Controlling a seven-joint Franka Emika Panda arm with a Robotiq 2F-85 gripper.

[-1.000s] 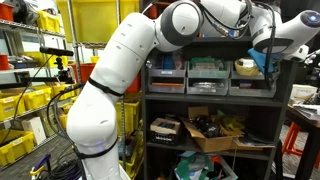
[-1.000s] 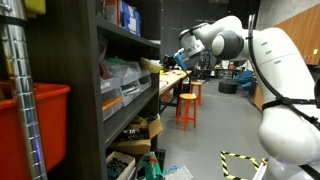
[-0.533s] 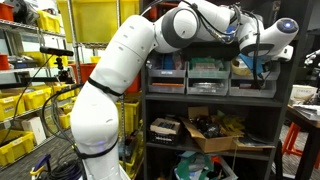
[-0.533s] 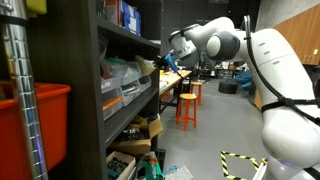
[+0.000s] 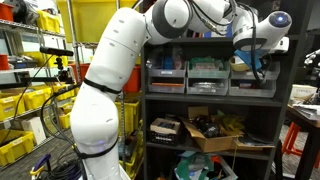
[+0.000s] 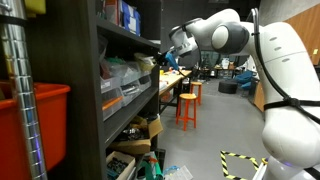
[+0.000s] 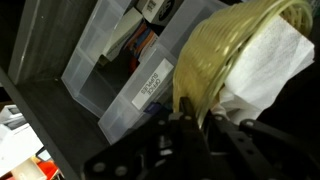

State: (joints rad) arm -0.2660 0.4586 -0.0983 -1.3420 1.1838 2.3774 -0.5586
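Next, I open my gripper to let go of the olive-yellow container on top of the middle clear bin point(image 5: 218, 50) in the upper row.
My gripper point(image 7: 196, 124) is shut on the lower edge of a yellowish woven basket point(image 7: 228, 55) with white material point(image 7: 270, 62) inside. The basket fills the upper right of the wrist view. Just beside it are clear plastic bins point(image 7: 122, 62) on a dark shelf, the nearest with a white label point(image 7: 151, 82). In both exterior views the gripper point(image 5: 261, 62) point(image 6: 171, 60) hangs at the upper shelf level, close to the rightmost bin point(image 5: 249, 72), with the yellow basket at the shelf edge.
A dark shelving unit point(image 5: 147, 110) holds three bins in a row, with a cardboard box point(image 5: 213, 131) of parts below. Yellow crates point(image 5: 22, 105) stand on another rack. An orange stool point(image 6: 187, 108) and a workbench point(image 6: 176, 81) stand beyond the shelf; a red bin point(image 6: 38, 125) is near.
The arm has shifted slightly up and across, keeping the basket close to the rightmost bin. The jaws stayed shut on it.
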